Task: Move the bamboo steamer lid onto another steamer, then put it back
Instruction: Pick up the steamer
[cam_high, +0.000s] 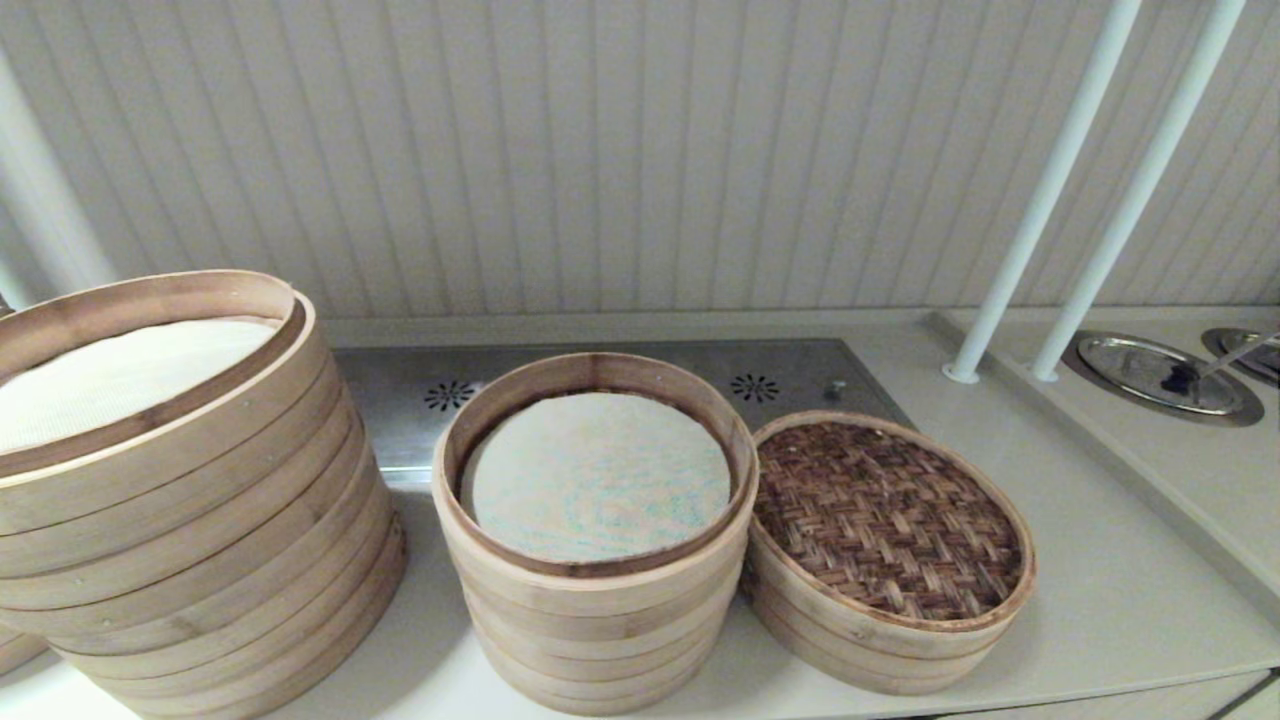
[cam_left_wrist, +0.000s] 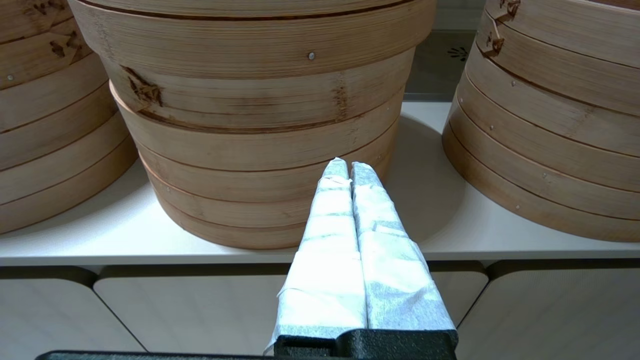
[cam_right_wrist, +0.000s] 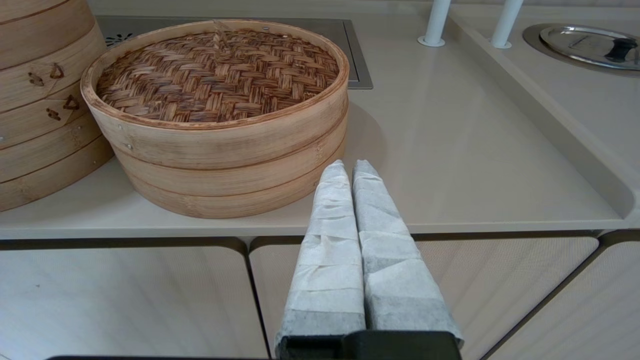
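Observation:
My right gripper is to grab the small loop (cam_high: 890, 504) (cam_right_wrist: 220, 41) at the middle of the bamboo steamer lid's dark woven top, because that loop lifts the lid.
The bamboo steamer lid (cam_high: 885, 517), dark herringbone top with a pale rim, sits on a low steamer at the counter's right; it also shows in the upper left of the right wrist view. Beside it on the left stands the other steamer (cam_high: 595, 535), a medium stack with a teal-flecked off-white liner, seen side-on at the right edge of the left wrist view. My left gripper (cam_left_wrist: 349, 167) is shut and empty, low in front of the wider stack at the far left, off the counter's front edge. My right gripper (cam_right_wrist: 350, 167) is shut and empty, before the lidded steamer. Neither gripper shows in the head view.
A much wider stack (cam_high: 170, 500) with a plain white cloth stands at the far left. Two white poles (cam_high: 1040, 200) rise at the back right, beside a raised ledge with a round metal lid (cam_high: 1160, 375). A steel plate (cam_high: 640, 385) lies behind the steamers.

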